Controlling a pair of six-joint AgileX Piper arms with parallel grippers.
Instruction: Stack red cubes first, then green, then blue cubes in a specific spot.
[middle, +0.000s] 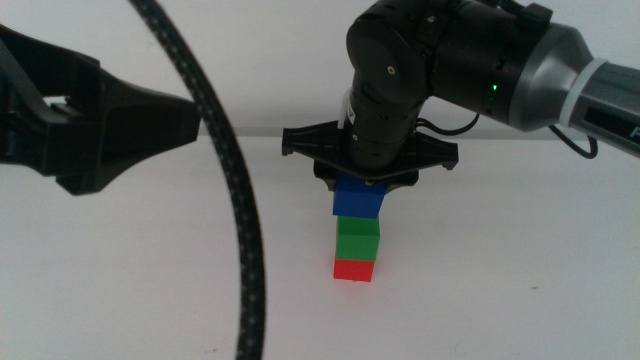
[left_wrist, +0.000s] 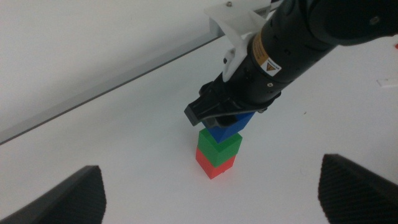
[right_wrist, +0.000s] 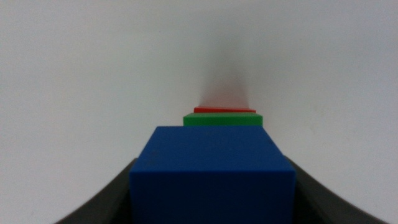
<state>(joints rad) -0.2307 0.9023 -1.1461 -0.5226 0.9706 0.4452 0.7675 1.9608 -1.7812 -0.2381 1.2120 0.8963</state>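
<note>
Next, my right gripper sets the blue cube atop the green cube (middle: 359, 225).
The red cube (middle: 354, 269) sits on the white table with the green cube (middle: 358, 239) stacked squarely on it. The blue cube (middle: 358, 199) is directly over the green one, at or just above its top face, and slightly offset in the left wrist view (left_wrist: 229, 127). My right gripper (middle: 362, 183) comes down from above and is shut on the blue cube (right_wrist: 211, 168); green (right_wrist: 219, 118) and red (right_wrist: 222, 110) edges show beyond it. My left gripper (left_wrist: 211, 199) waits open, off to the left of the stack (middle: 150, 125).
A black braided cable (middle: 240, 200) arcs across the middle view between the left gripper and the stack. The table's far edge (left_wrist: 106, 87) runs behind the stack against a pale wall. White tabletop surrounds the stack.
</note>
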